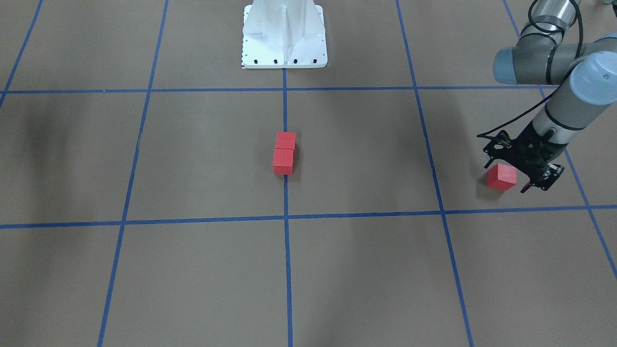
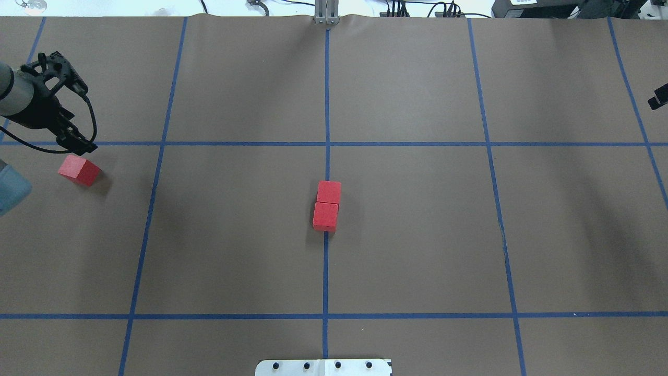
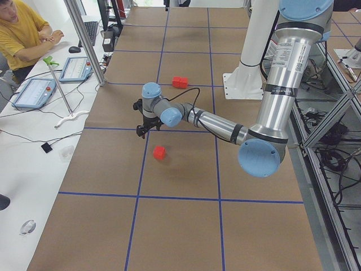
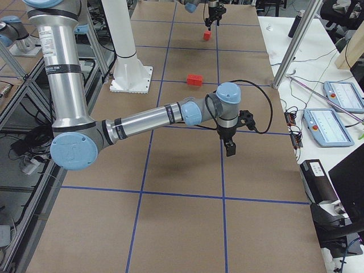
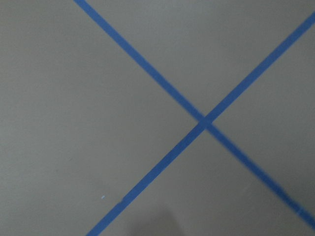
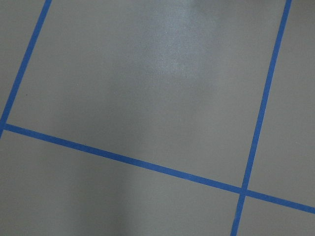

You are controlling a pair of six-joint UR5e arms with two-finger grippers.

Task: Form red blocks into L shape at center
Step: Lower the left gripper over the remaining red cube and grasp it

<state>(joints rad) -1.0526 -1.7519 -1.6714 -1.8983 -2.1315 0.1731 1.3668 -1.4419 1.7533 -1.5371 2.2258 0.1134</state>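
Note:
Next, my left gripper grabs the sides of the lone red block (image 1: 501, 177), because this block has to join the two touching blocks at the center.
Two red blocks (image 1: 284, 154) sit touching in a short row on the blue tape line at the center (image 2: 327, 261); they also show in the overhead view (image 2: 327, 205). The third red block (image 1: 501, 177) lies alone on the floor far out on my left side, and also shows in the overhead view (image 2: 78, 170). My left gripper (image 1: 520, 168) hovers just over this block with its jaws spread, holding nothing. My right gripper (image 4: 230, 149) hangs over bare floor on the far right, and it is open. Both wrist views show only floor and tape.
The white robot base (image 1: 284, 38) stands at the table's edge behind the center. A metal pole (image 3: 84, 39) and a side desk with tablets (image 3: 34, 90), where an operator (image 3: 22, 28) sits, lie along the near edge.

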